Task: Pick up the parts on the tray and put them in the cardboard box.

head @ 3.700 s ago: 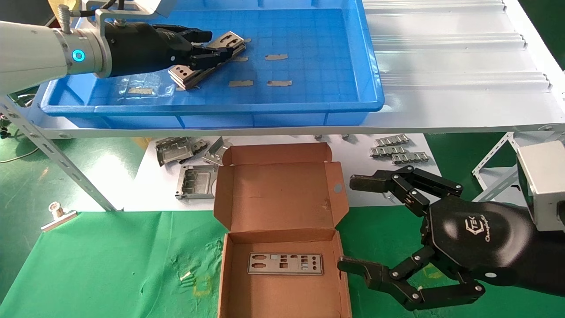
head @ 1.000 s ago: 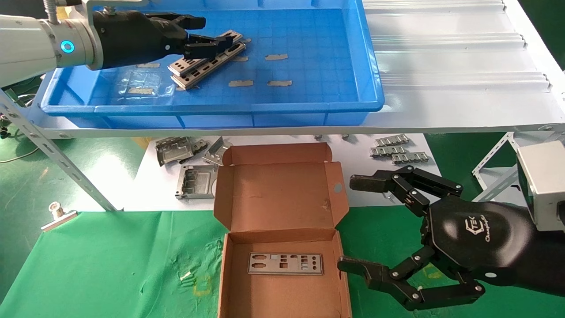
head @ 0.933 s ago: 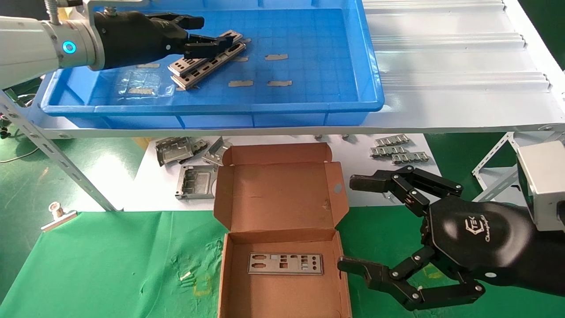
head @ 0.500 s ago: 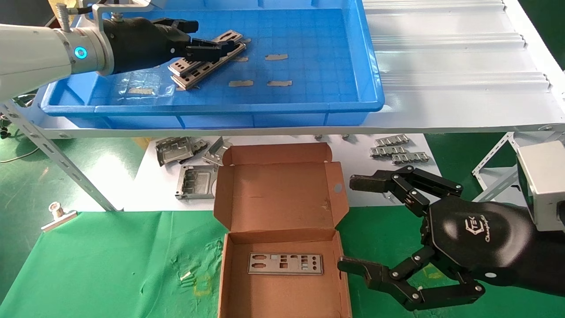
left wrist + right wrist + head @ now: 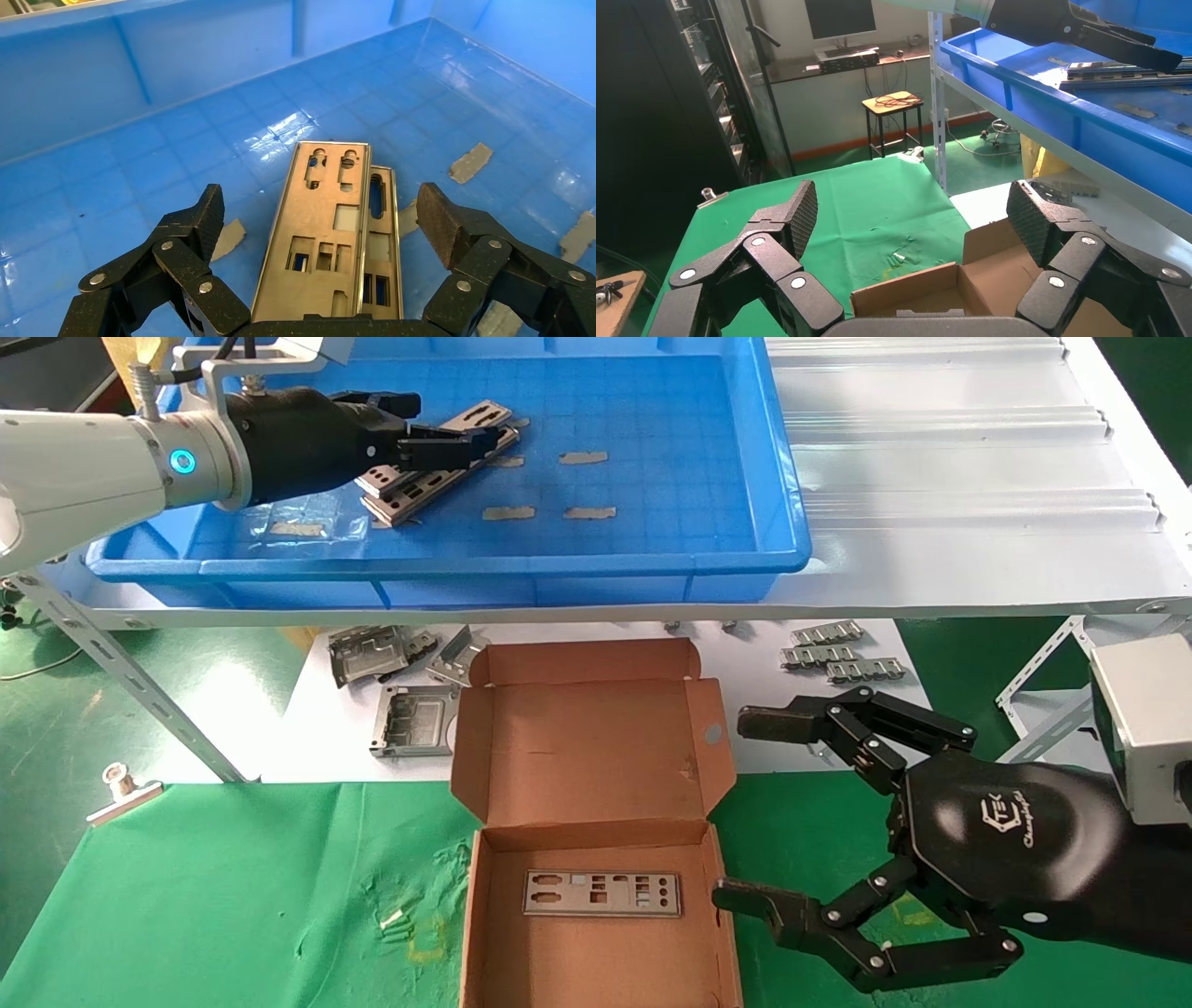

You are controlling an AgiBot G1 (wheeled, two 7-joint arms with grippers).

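My left gripper's fingers straddle the upper part and the lower part's exposed edge, so I should grip only the upper part (image 5: 316, 228) by its long edges first.
Two silver parts (image 5: 419, 481) lie overlapped at the back left of the blue tray (image 5: 596, 562). In the left wrist view the upper part (image 5: 320, 242) half covers the lower one (image 5: 380, 232). My left gripper (image 5: 452, 421) hovers open just above them, its fingers (image 5: 205, 214) straddling both plates without touching. One more part (image 5: 602, 892) lies flat inside the open cardboard box (image 5: 596, 952). My right gripper (image 5: 734, 808) is parked open beside the box's right wall, and its wrist view shows the box (image 5: 989, 281) below the gripper (image 5: 916, 217).
Grey tape strips (image 5: 507, 512) and a clear plastic film (image 5: 307, 519) lie on the tray floor. Squarer metal frames (image 5: 413, 719) and toothed strips (image 5: 843, 658) sit on the white sheet under the shelf. A metal clip (image 5: 121, 789) rests at the green cloth's left edge.
Since 3.7 s ago the upper part has shifted and now lies staggered on the lower one. Over the last second my left gripper edged slightly right above them. The right arm stayed still.
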